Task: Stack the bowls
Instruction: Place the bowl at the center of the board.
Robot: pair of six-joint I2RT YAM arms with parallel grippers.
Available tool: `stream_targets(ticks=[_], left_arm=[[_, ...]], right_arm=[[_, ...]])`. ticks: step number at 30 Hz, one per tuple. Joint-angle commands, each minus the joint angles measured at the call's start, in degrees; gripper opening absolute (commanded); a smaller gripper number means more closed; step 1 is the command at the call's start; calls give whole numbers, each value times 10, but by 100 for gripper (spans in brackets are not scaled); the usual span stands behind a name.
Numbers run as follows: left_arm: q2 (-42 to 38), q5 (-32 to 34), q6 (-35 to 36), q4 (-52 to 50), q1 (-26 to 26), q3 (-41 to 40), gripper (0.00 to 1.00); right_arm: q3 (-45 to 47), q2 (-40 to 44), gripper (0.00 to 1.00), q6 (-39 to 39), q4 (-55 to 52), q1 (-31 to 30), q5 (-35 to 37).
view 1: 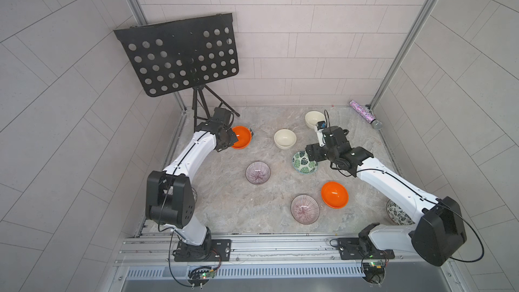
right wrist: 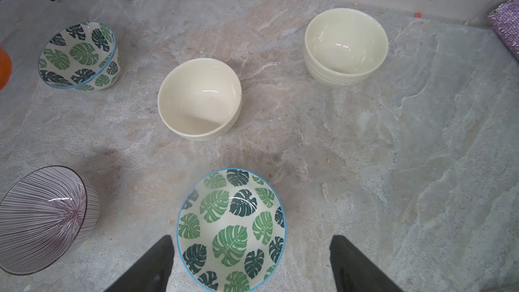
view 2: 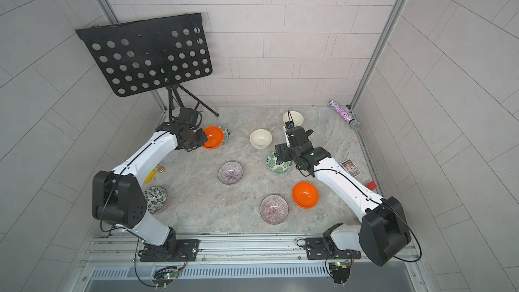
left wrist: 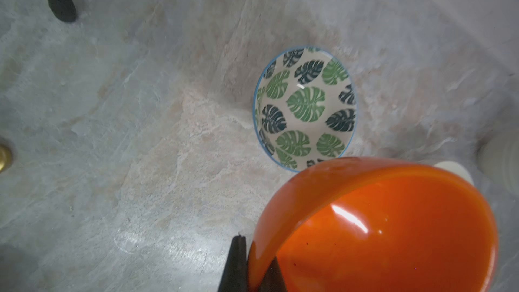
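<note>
Next, I set the glossy orange bowl down with my left gripper between the back green-leaf bowl and the purple striped bowl (view 1: pixel 247 150).
My left gripper (left wrist: pixel 255 251) is shut on the rim of a glossy orange bowl (left wrist: pixel 393 228), held tilted well above the table at the back left (view 1: pixel 241 137). A green-leaf bowl (left wrist: pixel 306 108) stands right behind it. My right gripper (right wrist: pixel 251 237) is open, its fingers either side of a second green-leaf bowl (right wrist: pixel 230 231), apart from it (view 1: pixel 304 162). Two cream bowls (view 1: pixel 285 139) (view 1: pixel 314 119), two purple striped bowls (view 1: pixel 257 172) (view 1: pixel 304 208) and another orange bowl (view 1: pixel 334 194) stand singly. A dark leaf-patterned bowl (view 2: pixel 155 199) sits by the left arm's base, another (view 1: pixel 398 213) half hidden under the right arm.
A black music stand (view 1: pixel 179 57) stands on its tripod at the back left corner. A glittery tube (view 1: pixel 365 115) lies at the back right. A card (view 2: pixel 350 167) and a red block (view 2: pixel 370 185) lie by the right wall, a yellow piece (view 2: pixel 149 176) near the left arm.
</note>
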State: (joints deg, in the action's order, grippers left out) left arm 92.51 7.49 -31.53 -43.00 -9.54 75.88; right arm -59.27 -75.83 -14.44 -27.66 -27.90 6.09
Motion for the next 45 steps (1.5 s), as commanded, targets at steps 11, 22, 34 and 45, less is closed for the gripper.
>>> stream_targets(ticks=[11,22,34,45], left_arm=[[59,-75,30,-30,28,-6,0],[108,-40,33,-13,25,8,0],[169,-12,19,10,-4,52,0],[187,-9,15,7,-16,63,23]], right_arm=[[-32,-21,90,-5,-18,-2,-12],[-38,-29,90,-13,-26,-1,-16],[-27,-16,90,-17,-38,7,-9],[-19,16,91,-22,-104,22,-6]])
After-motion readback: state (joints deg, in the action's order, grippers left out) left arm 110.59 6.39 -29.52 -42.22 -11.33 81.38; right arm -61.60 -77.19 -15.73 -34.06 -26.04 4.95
